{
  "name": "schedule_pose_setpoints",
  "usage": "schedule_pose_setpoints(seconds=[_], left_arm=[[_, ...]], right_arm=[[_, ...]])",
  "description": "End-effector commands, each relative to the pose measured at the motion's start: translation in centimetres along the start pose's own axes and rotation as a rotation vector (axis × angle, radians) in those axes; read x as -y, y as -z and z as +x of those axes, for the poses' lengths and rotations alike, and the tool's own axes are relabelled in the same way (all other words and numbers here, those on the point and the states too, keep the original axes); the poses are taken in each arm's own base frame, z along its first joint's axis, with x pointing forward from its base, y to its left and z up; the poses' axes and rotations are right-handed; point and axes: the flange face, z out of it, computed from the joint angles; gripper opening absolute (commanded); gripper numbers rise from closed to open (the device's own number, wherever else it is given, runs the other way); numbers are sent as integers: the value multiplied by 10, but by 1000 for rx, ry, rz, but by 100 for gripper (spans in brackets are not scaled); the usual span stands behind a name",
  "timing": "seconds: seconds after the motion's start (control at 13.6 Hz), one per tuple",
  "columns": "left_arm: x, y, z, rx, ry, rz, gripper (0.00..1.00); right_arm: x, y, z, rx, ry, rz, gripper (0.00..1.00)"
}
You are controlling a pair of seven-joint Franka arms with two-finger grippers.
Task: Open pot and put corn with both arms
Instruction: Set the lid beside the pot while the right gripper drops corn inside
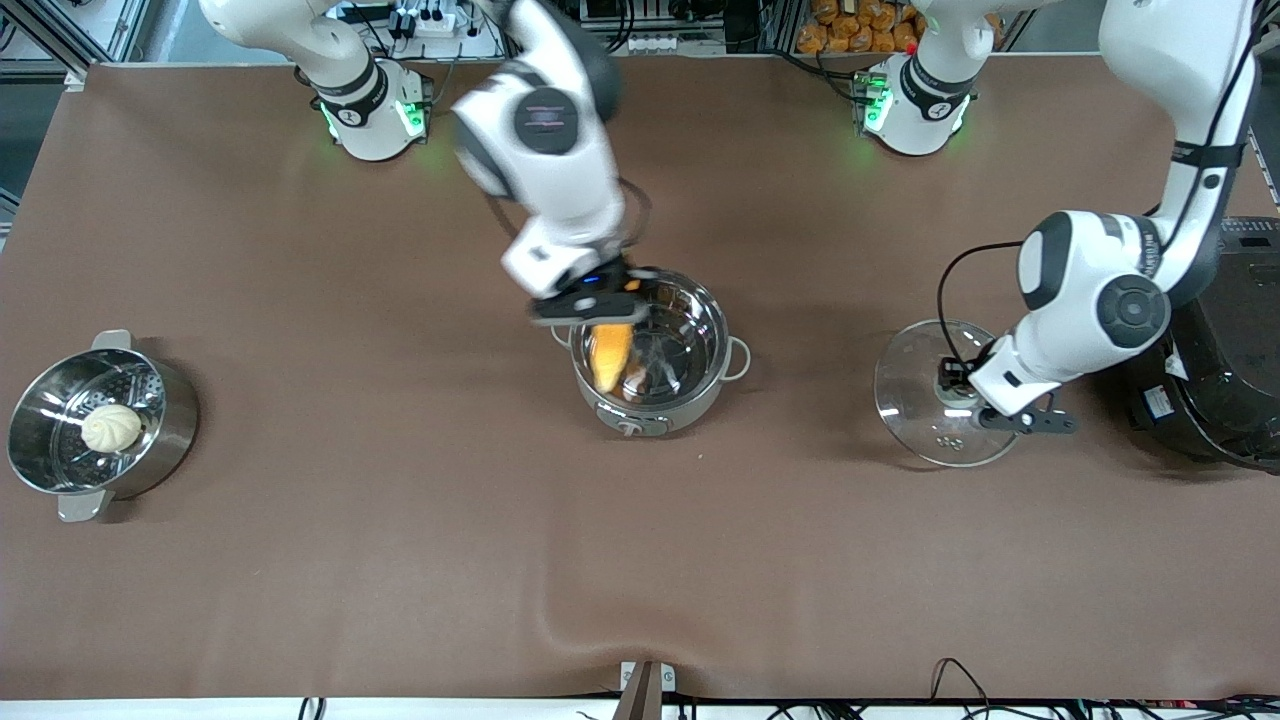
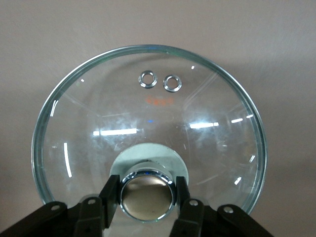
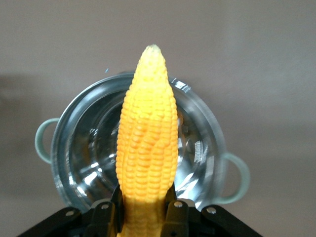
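My left gripper will set the glass lid down on the table (image 1: 926, 382) between the steel pot and the black cooker and let go.
The steel pot (image 1: 690, 345) stands open in the middle of the table, with no lid on it. My right gripper (image 1: 598, 308) is over the pot's rim and shut on the corn (image 1: 612, 355), which points tip-down into the pot. In the right wrist view the gripper (image 3: 145, 203) grips the cob's stub end, with the corn (image 3: 147, 133) over the pot (image 3: 197, 148). The glass lid (image 1: 915, 385) is toward the left arm's end of the table. My left gripper (image 1: 957, 393) is shut on its knob (image 2: 146, 192), and the lid (image 2: 148, 113) fills that view.
A steel steamer pot (image 1: 60, 455) with a white bun (image 1: 112, 428) stands at the right arm's end of the table. A big black cooker (image 1: 1225, 370) stands at the left arm's end, close beside the lid and the left arm.
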Motion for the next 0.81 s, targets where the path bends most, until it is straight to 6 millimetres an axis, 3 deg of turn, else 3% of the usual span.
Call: schedule_pose_setpoints(seconds=[0.0, 0.07, 0.29, 0.37, 0.44, 0.51, 0.59, 0.66, 0.74], left_arm=[[-1, -8, -16, -18, 6, 0, 0], [1, -16, -16, -12, 6, -1, 0], [7, -33, -15, 12, 17, -9, 0], [7, -39, -15, 21, 16, -10, 0], [7, -41, -14, 24, 17, -12, 0], [6, -46, -14, 32, 17, -14, 0], [5, -49, -14, 35, 16, -15, 13], [5, -49, -13, 36, 15, -14, 48], [5, -48, -12, 33, 12, -13, 99]], right_arm=[[40, -41, 14, -55, -74, -7, 20], [54, -44, 0, -70, -66, 5, 22], [45, -49, 4, -78, -64, -28, 24], [38, -50, 13, -78, -87, -25, 41], [33, -51, 20, -76, -102, -22, 81], [30, -48, 23, -82, -101, -23, 100], [27, -48, 25, -83, -95, -32, 100], [25, -50, 26, -78, -95, -40, 100], [23, -44, 27, -71, -98, -48, 100]])
